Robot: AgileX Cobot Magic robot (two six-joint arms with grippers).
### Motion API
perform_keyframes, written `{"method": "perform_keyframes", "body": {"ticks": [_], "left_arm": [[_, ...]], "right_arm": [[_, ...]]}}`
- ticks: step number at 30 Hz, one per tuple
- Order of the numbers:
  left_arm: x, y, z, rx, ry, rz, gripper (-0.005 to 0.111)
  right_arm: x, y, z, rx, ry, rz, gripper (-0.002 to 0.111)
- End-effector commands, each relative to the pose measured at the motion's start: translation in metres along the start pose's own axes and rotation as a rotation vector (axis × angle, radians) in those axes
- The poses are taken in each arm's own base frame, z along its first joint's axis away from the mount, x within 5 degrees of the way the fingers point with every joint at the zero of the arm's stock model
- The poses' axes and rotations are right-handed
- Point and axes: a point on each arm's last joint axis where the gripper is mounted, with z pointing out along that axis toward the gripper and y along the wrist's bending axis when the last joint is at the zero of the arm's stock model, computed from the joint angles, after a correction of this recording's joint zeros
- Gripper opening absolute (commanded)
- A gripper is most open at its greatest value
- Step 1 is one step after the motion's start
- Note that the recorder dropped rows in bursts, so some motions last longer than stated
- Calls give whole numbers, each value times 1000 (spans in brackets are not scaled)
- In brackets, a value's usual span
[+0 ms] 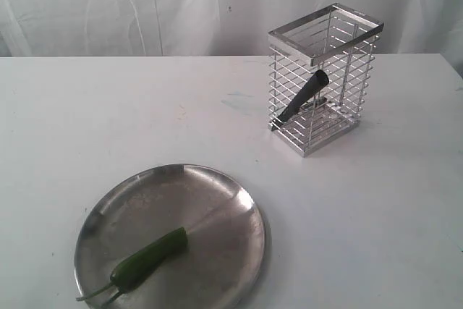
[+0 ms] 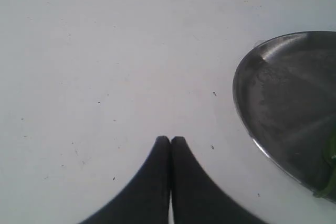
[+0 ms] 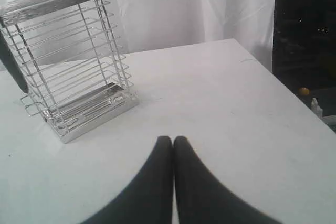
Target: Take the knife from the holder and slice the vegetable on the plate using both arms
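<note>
Next, my right gripper grabs the knife by its handle's upper end (image 1: 315, 83), just under the top rim of the holder.
The chrome wire holder (image 1: 324, 77) stands at the back right of the white table, with the knife (image 1: 302, 97) leaning against its outside, black handle up. A green chili, the vegetable (image 1: 148, 257), lies on the steel plate (image 1: 224, 200) at the front left. Neither arm shows in the exterior view. My left gripper (image 2: 170, 139) is shut and empty over bare table, with the plate (image 2: 283, 103) off to one side. My right gripper (image 3: 173, 139) is shut and empty, some way from the holder (image 3: 68, 56); a dark strip of the knife (image 3: 13, 69) shows at its edge.
A white curtain hangs behind the table. The table's right edge (image 3: 294, 98) drops off to a dark area in the right wrist view. A faint greenish smear (image 1: 235, 99) marks the tabletop left of the holder.
</note>
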Motion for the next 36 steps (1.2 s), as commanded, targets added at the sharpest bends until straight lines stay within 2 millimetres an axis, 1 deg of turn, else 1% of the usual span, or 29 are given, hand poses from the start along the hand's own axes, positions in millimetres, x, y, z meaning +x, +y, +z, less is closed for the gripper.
{"method": "perform_keyframes", "body": {"ticks": [1, 6, 9, 11, 15, 17, 20, 22, 23, 24, 25, 26, 28, 30, 31, 33, 34, 36], "left_arm": [[0, -1, 0, 9, -6, -3, 0], [0, -1, 0, 9, -6, -3, 0], [0, -1, 0, 9, -6, -3, 0], [0, -1, 0, 9, -6, -3, 0], [0, -1, 0, 9, -6, -3, 0], [0, -1, 0, 9, -6, -3, 0], [0, -1, 0, 9, -6, -3, 0], [0, -1, 0, 9, -6, -3, 0], [0, -1, 0, 9, -6, -3, 0], [0, -1, 0, 9, -6, -3, 0], [0, -1, 0, 9, -6, -3, 0], [0, -1, 0, 9, -6, -3, 0], [0, -1, 0, 9, -6, -3, 0], [0, -1, 0, 9, -6, -3, 0], [0, -1, 0, 9, -6, -3, 0], [0, -1, 0, 9, -6, -3, 0], [0, -1, 0, 9, -6, -3, 0], [0, -1, 0, 9, -6, -3, 0]], "right_arm": [[0, -1, 0, 8, -5, -23, 0], [0, -1, 0, 8, -5, -23, 0], [-5, 0, 0, 5, -59, -23, 0], [-14, 1, -1, -9, -162, 40, 0], [-44, 0, -12, -76, -505, 321, 0], [-57, -2, -21, -124, -680, 412, 0], [-77, -4, -44, -275, -1011, 572, 0], [-99, -3, -70, -434, -1248, 655, 0], [-109, -2, -83, -514, -1339, 673, 0], [-121, 0, -96, -580, -1411, 664, 0], [-134, 4, -108, -614, -1452, 620, 0], [-145, 7, -116, -625, -1465, 582, 0], [-172, 18, -133, -607, -1407, 452, 0], [-193, 26, -144, -484, -1309, 251, 0], [-200, 29, -146, -383, -1238, 121, 0], [-209, 29, -127, -201, -1059, -98, 0], [-209, 26, -112, -121, -945, -151, 0], [-206, 19, -80, -25, -751, -184, 0]]}}
